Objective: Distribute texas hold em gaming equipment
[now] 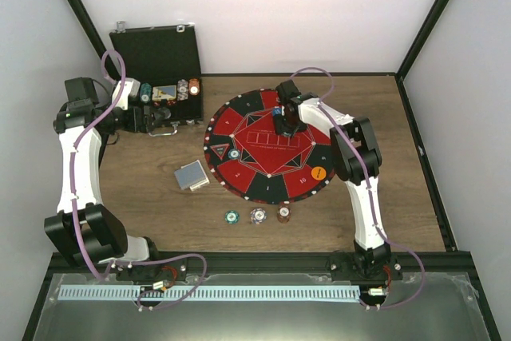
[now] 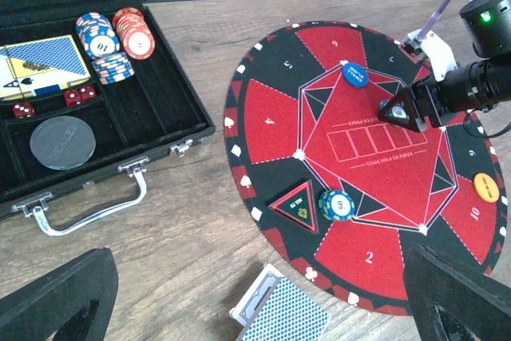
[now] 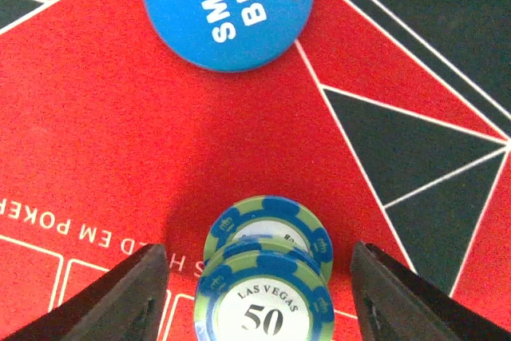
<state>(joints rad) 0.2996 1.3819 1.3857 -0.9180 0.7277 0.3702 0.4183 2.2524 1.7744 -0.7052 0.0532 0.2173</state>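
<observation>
Next, my right gripper grips the green-and-blue poker chips together and brings them up beside the disc (image 3: 255,89), as they lie offset and short of the blue marker disc.
Two green-and-blue poker chips (image 3: 267,233) lie stacked and offset on the red mat (image 3: 96,133), between the fingers (image 3: 132,293) of my right gripper (image 3: 259,273). The jaws stand apart, with a gap on each side of the chips. A blue marker disc (image 3: 227,5) lies just beyond them. My left gripper (image 2: 259,265) hangs open and holds nothing, above the wood near the card deck (image 2: 283,313). Another green chip (image 2: 336,204) sits beside a triangular marker (image 2: 295,205). An orange disc (image 2: 486,185) rests near the mat's right rim.
The open black case (image 1: 160,61) at the back left holds chip stacks (image 2: 112,41), a card box (image 2: 44,65), red dice and a dark disc. Three chips (image 1: 257,215) lie in a row on the wood in front of the mat (image 1: 267,145).
</observation>
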